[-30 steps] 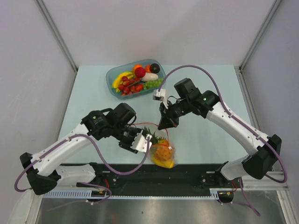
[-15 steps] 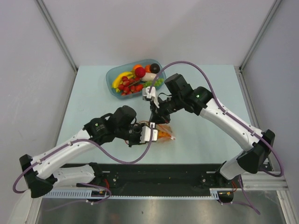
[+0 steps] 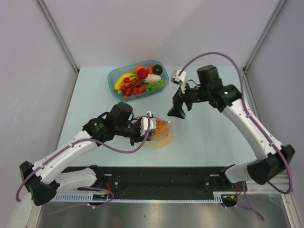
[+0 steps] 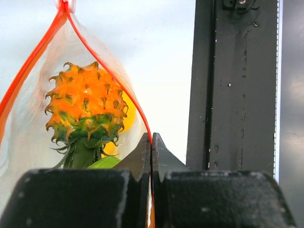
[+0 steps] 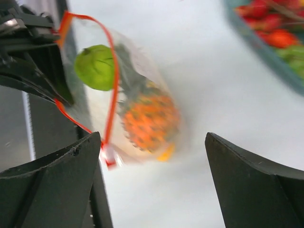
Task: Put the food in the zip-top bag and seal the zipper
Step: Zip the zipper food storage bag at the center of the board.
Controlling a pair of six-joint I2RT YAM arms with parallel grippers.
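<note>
The red-orange zipper's end (image 3: 169, 122) (image 5: 111, 164) just past the white slider is the next spot for my right gripper to close on, so that it holds that corner of the zip-top bag.
The zip-top bag (image 3: 162, 135) lies on the table with a pineapple (image 4: 85, 111), a yellow piece (image 4: 129, 115) and a round green piece (image 5: 95, 66) of the food inside. Its red-orange zipper (image 4: 124, 91) gapes in a loop, and the white slider (image 5: 109, 155) sits at the end away from my left gripper. My left gripper (image 4: 152, 141) is shut on the zipper at the bag's near corner. Up and to the right of the bag, my right gripper (image 3: 175, 110) stands open and holds nothing. More food fills the teal tray (image 3: 115, 74).
The teal tray's rim (image 5: 266, 52) shows at the upper right of the right wrist view. The black rail (image 4: 232, 85) along the table's near edge runs just right of my left gripper. Grey walls close in the table on three sides.
My left gripper shut on the zipper and carried the bag up the table. My right gripper let go of the bag, opened wide and drew back to the upper right.
</note>
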